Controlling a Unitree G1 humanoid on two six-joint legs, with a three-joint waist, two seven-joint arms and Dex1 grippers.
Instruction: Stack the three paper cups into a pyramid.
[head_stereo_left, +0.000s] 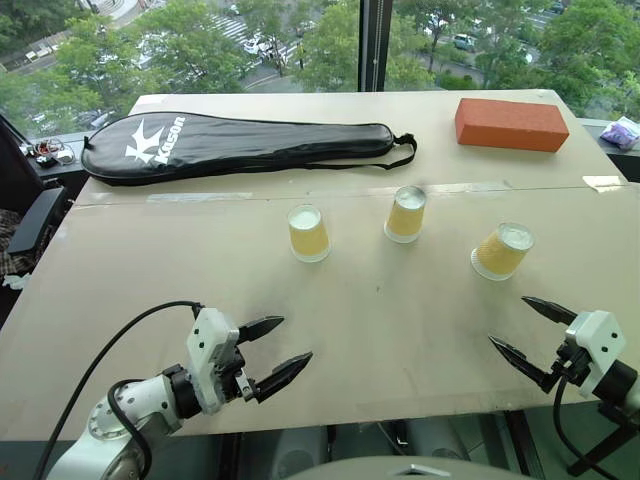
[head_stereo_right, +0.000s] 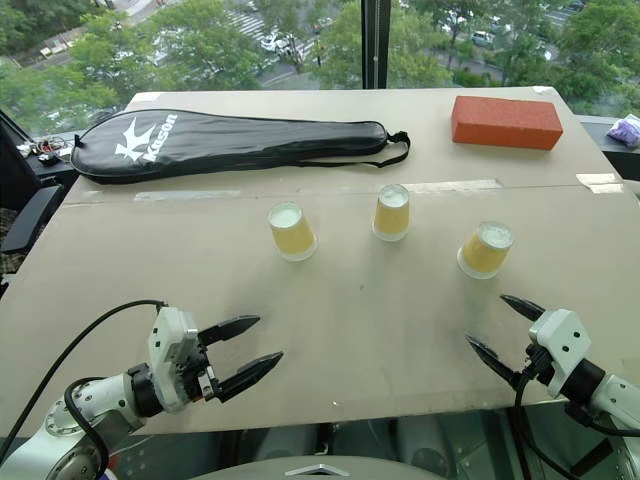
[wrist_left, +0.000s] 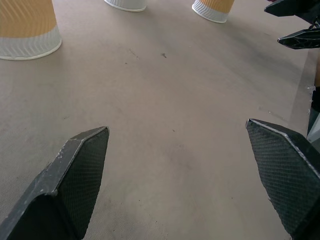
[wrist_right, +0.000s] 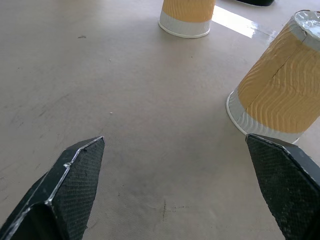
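My right gripper needs to close on the upper sides of the paper cup (head_stereo_left: 507, 246) (wrist_right: 294, 62) nearest the orange brick, just below the top of that cup.
Three paper cups stand upside down, apart from each other, in a loose row across the middle of the table: the left cup (head_stereo_left: 308, 233), the middle cup (head_stereo_left: 405, 214) and the right cup (head_stereo_left: 502, 250). My left gripper (head_stereo_left: 297, 340) hovers open near the table's front edge, well short of the left cup, with nothing between its fingers. On the other side, my right gripper (head_stereo_left: 507, 320) is open and empty too, just in front of the right cup. The right wrist view shows that right cup (wrist_right: 277, 95) close by and the middle cup (wrist_right: 187, 15) beyond it.
A black racket bag (head_stereo_left: 240, 145) lies along the far left of the table (head_stereo_left: 380, 320). An orange brick (head_stereo_left: 511, 123) sits at the far right corner, with a small purple object (head_stereo_left: 622, 132) just off the table's right side. A taped seam (head_stereo_left: 200, 196) crosses the table behind the cups.
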